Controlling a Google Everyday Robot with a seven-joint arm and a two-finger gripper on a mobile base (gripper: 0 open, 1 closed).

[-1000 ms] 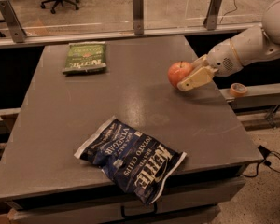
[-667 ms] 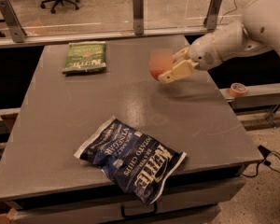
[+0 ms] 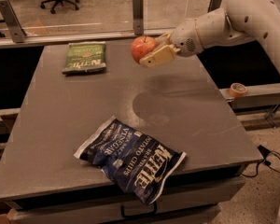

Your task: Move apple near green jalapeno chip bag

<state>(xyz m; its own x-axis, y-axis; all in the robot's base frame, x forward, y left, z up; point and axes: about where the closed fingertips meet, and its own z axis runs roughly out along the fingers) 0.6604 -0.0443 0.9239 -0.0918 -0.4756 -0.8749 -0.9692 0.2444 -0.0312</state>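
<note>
The robot's gripper needs to release the apple on the grey table (image 3: 115, 52), against the edge of the green jalapeno chip bag that faces the middle of the table. The apple is still held above the far middle.
The red-orange apple (image 3: 142, 47) with a short dark stem is held in the air above the far middle of the grey table (image 3: 60, 125). My gripper (image 3: 155, 50) is shut on the apple, its cream fingers (image 3: 159, 56) clasping the apple's right side, the white arm reaching in from the upper right. The green jalapeno chip bag (image 3: 85, 57) lies flat at the table's far left, to the left of the apple and apart from it.
A larger dark blue and white chip bag (image 3: 130, 158) lies at the table's front, overhanging the front edge. A roll of tape (image 3: 237, 88) sits on a ledge right of the table. A glass barrier with posts (image 3: 138, 13) runs behind the table.
My gripper has carried the apple up and to the left, from the table's right side toward the far middle, closer to the green bag.
</note>
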